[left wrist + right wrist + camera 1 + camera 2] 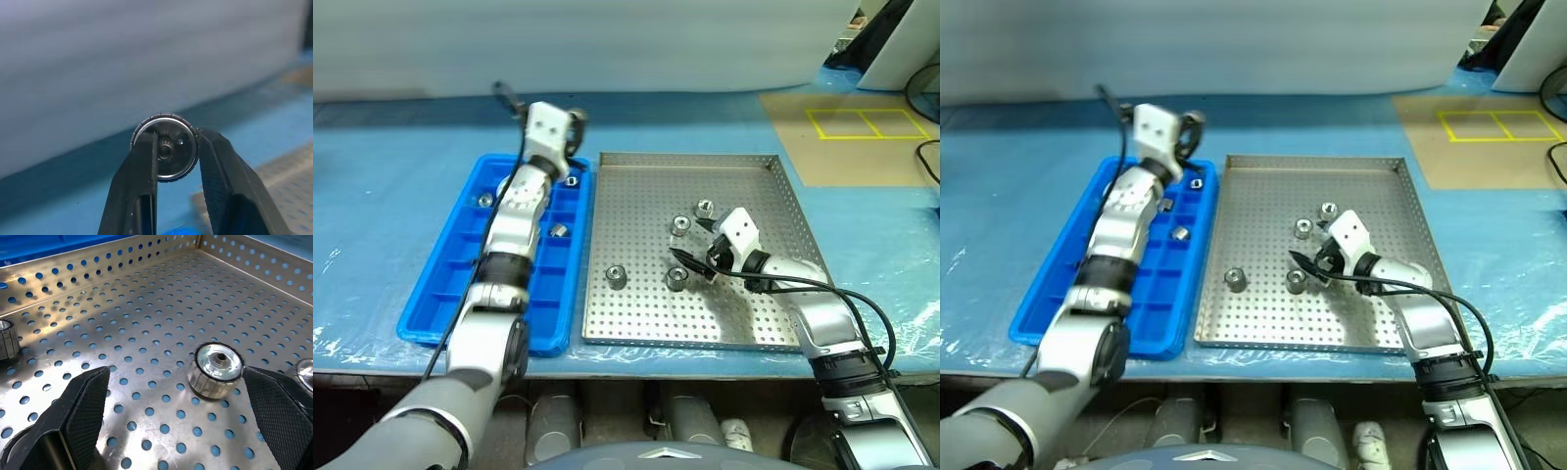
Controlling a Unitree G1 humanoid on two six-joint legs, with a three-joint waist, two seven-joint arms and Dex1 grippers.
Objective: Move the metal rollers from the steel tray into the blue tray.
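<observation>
Next, my left gripper puts the metal roller down in a middle compartment (468, 244) along the outer edge of the blue tray. The roller now hangs over the tray's far end.
My left gripper (177, 147) is shut on a metal roller (165, 146), a small shiny ribbed disc with a hollow centre. It hangs raised over the far end of the blue tray (423, 294). Several rollers lie in the blue tray's compartments, one of them (560, 231) near its right side. Several more rollers rest on the steel tray (636, 186). My right gripper (695, 242) stands open low over the steel tray. One roller (217, 369) sits between its fingers, close to the far finger and apart from the other.
Both trays sit side by side on a blue-covered table, the blue one on the left. A brown mat with yellow tape squares (862, 122) lies at the far right. A black cable (862, 304) loops off my right arm.
</observation>
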